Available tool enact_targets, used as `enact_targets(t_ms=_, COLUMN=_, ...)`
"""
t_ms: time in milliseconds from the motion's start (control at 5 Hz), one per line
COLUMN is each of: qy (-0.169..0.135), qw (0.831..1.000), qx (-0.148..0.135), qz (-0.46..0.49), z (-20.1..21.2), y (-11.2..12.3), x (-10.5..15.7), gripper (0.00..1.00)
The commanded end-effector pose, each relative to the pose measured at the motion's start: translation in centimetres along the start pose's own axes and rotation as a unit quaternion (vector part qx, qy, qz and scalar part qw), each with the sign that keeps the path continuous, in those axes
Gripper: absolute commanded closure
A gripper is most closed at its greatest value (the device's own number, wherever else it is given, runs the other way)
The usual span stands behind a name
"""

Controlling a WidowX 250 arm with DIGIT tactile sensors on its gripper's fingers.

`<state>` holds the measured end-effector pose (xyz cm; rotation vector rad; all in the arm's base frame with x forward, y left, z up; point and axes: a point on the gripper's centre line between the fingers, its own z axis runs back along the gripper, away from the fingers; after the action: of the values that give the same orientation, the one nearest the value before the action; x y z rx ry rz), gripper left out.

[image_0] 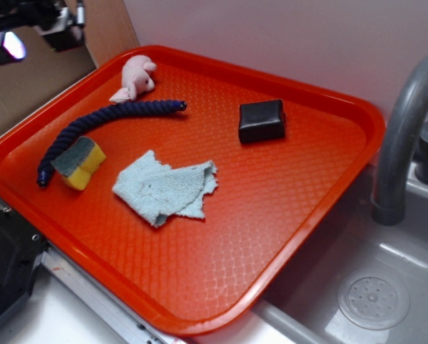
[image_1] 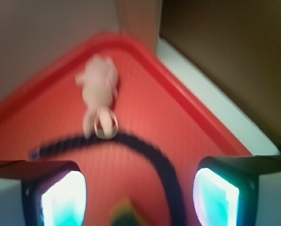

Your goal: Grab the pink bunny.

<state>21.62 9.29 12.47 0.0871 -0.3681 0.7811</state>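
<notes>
Next, the gripper moves down to the pink bunny beside the dark blue rope and closes around the middle of its body (image_0: 136, 77) (image_1: 99, 89).
The pink bunny (image_0: 135, 77) is a small pale pink plush lying near the far left corner of the orange tray (image_0: 285, 215). In the wrist view it (image_1: 99, 89) lies ahead, blurred, just beyond the dark blue rope (image_1: 154, 155). My gripper (image_0: 34, 29) hangs high at the top left of the exterior view, above and left of the bunny, partly cut off. In the wrist view my gripper (image_1: 139, 195) is open and empty, with the two fingers (image_1: 60, 197) wide apart.
A dark blue braided rope (image_0: 99, 122) curves just in front of the bunny. A yellow sponge (image_0: 81, 161), a light blue rag (image_0: 167, 188) and a black block (image_0: 262, 120) lie on the tray. A grey faucet (image_0: 400, 136) and sink (image_0: 371, 301) are at right.
</notes>
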Motion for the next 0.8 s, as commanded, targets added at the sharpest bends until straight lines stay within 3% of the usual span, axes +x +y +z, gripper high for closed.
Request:
enact_targets(t_ms=0, qy=-0.028, qw=0.999, qx=-0.018, qz=0.025, z=-4.0, y=-1.4, x=4.6, gripper=0.00)
enact_targets(t_ms=200, qy=-0.011, qw=0.999, qx=-0.031, qz=0.002, z=-6.4, y=-3.0, x=5.2, gripper=0.00)
enact_targets(t_ms=600, qy=0.015, qw=0.999, qx=0.013, qz=-0.037, z=-10.7, y=-4.2, x=4.5, gripper=0.00)
